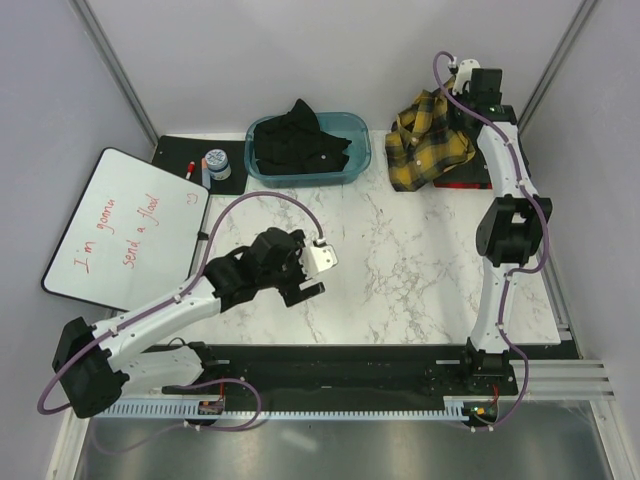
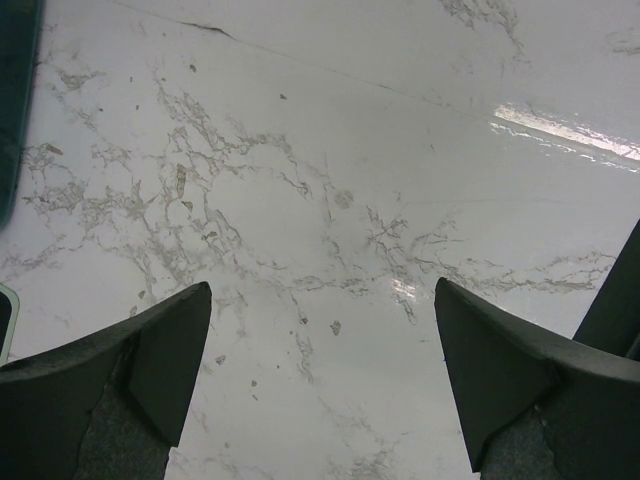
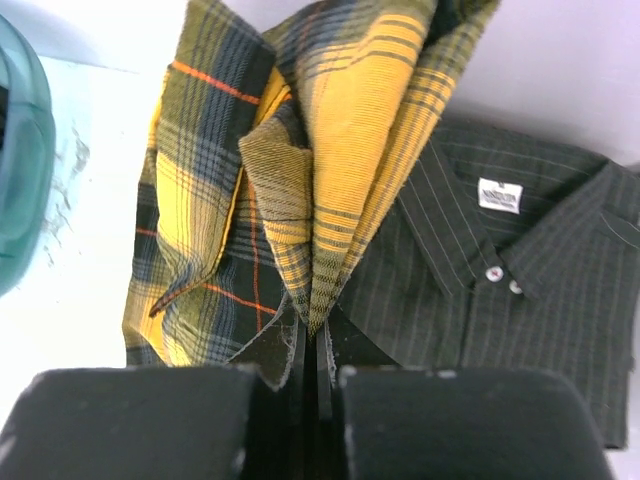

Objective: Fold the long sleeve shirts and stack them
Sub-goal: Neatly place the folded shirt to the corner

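Note:
My right gripper is placing the plaid shirt, which hangs bunched and lifted now. It will release it squarely on top of the dark charcoal shirt [image 1: 483,144] [image 3: 478,290].
The yellow-and-black plaid shirt [image 1: 430,142] hangs bunched at the far right, lifted by my right gripper [image 1: 456,92]. In the right wrist view that gripper [image 3: 318,335] is shut on a fold of the plaid fabric [image 3: 330,120]. Under and beside it, the dark charcoal shirt [image 3: 520,280] lies flat with its collar, label and pale buttons showing. The black shirt [image 1: 300,143] lies crumpled in the teal bin [image 1: 357,160]. My left gripper [image 1: 305,268] hovers over the bare marble mid-table, and its jaws [image 2: 322,290] are wide open and hold nothing.
A whiteboard [image 1: 125,230] with red writing lies at the left. Behind it, a black mat [image 1: 232,180] carries a marker and a small jar [image 1: 216,161]. Grey walls close in the back and both sides. The bin's edge [image 2: 12,110] shows at the left wrist view's left.

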You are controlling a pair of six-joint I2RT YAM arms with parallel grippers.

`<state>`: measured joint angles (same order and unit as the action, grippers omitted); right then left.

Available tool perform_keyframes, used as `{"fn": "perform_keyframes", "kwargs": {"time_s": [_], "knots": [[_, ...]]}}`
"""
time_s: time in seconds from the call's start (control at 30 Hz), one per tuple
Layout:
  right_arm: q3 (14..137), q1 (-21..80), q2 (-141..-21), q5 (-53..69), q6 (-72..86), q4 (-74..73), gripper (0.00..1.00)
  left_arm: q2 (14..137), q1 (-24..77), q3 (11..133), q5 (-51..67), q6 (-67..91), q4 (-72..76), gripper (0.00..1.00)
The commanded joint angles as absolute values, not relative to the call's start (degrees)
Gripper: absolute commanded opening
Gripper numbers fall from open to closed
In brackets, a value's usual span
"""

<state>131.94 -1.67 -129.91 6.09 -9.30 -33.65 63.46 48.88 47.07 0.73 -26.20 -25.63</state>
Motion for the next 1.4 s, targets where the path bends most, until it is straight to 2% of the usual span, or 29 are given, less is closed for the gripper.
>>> {"fn": "perform_keyframes", "kwargs": {"time_s": [0.0, 0.83, 1.37], "knots": [[135.96, -1.85, -123.58, 3.96, -12.39, -33.04, 0.00, 61.44, 48.69, 46.50, 2.55, -25.40, -24.08, 0.99], [138.60, -1.41, -118.92, 2.99, -9.58, -35.95, 0.00, 59.85, 48.60, 44.91, 2.55, -26.02, -23.38, 0.99], [137.38, -3.60, -121.90, 0.70, -15.02, -34.11, 0.00, 59.85, 48.60, 44.91, 1.94, -26.37, -24.26, 0.99]]}}
